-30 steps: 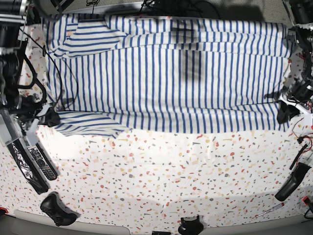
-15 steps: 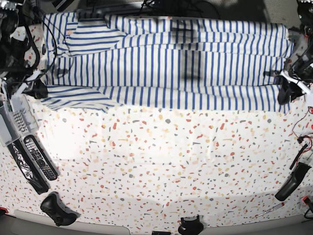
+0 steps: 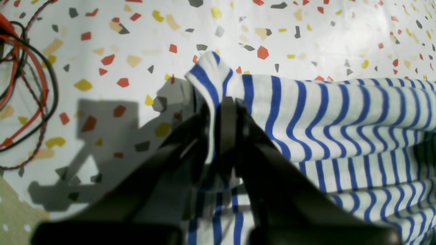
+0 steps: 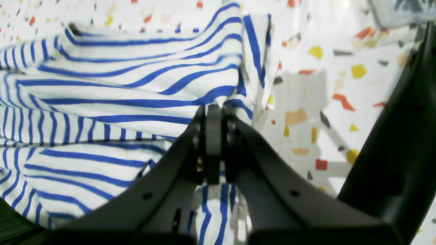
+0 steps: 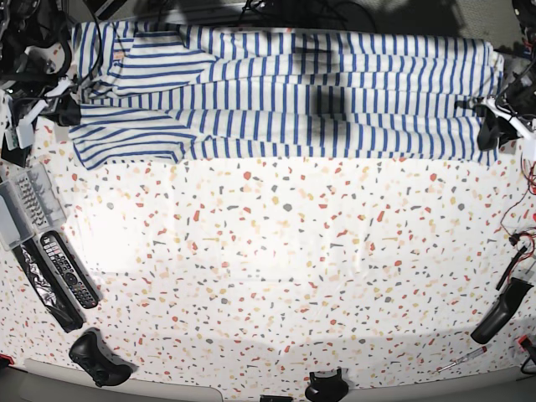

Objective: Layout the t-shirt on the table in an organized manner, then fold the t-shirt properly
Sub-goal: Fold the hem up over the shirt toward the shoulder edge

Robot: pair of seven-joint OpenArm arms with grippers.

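Observation:
Next, I let go of the bunched corner with my left gripper on the t-shirt's end (image 5: pixel 492 116) nearest the red and black cables.
The t-shirt (image 5: pixel 285 92), white with blue stripes, lies as a long band along the far side of the table (image 5: pixel 276 276), with a sleeve (image 5: pixel 126 142) spread at the left. My left gripper (image 5: pixel 488 130) sits at the band's right end. In the left wrist view it (image 3: pixel 221 102) is shut on a bunched corner of the t-shirt (image 3: pixel 340 115), held just above the table (image 3: pixel 136 34). My right gripper (image 5: pixel 65 109) is at the left end. In the right wrist view it (image 4: pixel 213 112) is shut on folds of the t-shirt (image 4: pixel 119 88).
Remote controls (image 5: pixel 67 272) and a grey tray (image 5: pixel 21 205) lie along the left edge, with a black game controller (image 5: pixel 96 358) at the front left. A black handle (image 5: pixel 501 310) and red and black cables (image 3: pixel 20 85) sit at the right edge.
Both grippers have carried the shirt's near edge toward the far side of the table. The striped band is now narrower and more speckled tabletop shows in front of it.

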